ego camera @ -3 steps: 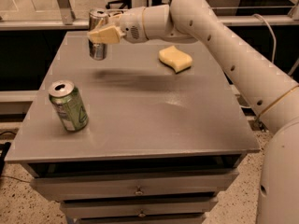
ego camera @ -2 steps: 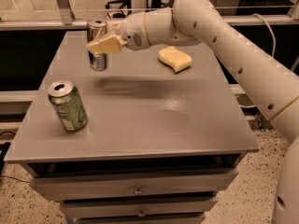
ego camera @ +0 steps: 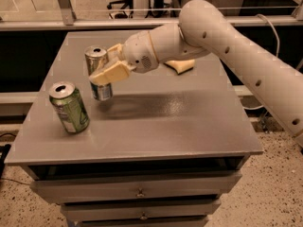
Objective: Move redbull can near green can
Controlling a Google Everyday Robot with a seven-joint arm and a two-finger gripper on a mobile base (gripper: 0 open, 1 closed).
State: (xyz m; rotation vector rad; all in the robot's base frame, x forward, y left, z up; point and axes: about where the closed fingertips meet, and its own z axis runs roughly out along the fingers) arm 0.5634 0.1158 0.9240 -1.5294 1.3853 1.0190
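Next, I let go of the redbull can on the grey table, snug (ego camera: 96, 123) against the side of the green can that faces my arm.
The redbull can (ego camera: 98, 66) is slim and silver with blue patches. It is upright in my gripper (ego camera: 108, 65), whose cream fingers (ego camera: 111, 73) are shut around its middle. It hangs just above the grey table (ego camera: 156, 122), left of centre. The green can (ego camera: 69, 107) stands upright on the table's front left, a short gap to the left and in front of the redbull can. My white arm reaches in from the right.
A yellow sponge (ego camera: 180, 66) lies at the back of the table, partly behind my arm. The table has drawers (ego camera: 139, 192) below its front edge. A railing (ego camera: 61, 4) and floor lie behind the table.
My gripper has carried the redbull can from the table's back left corner forward and down, closer to the green can. The green can has not moved.
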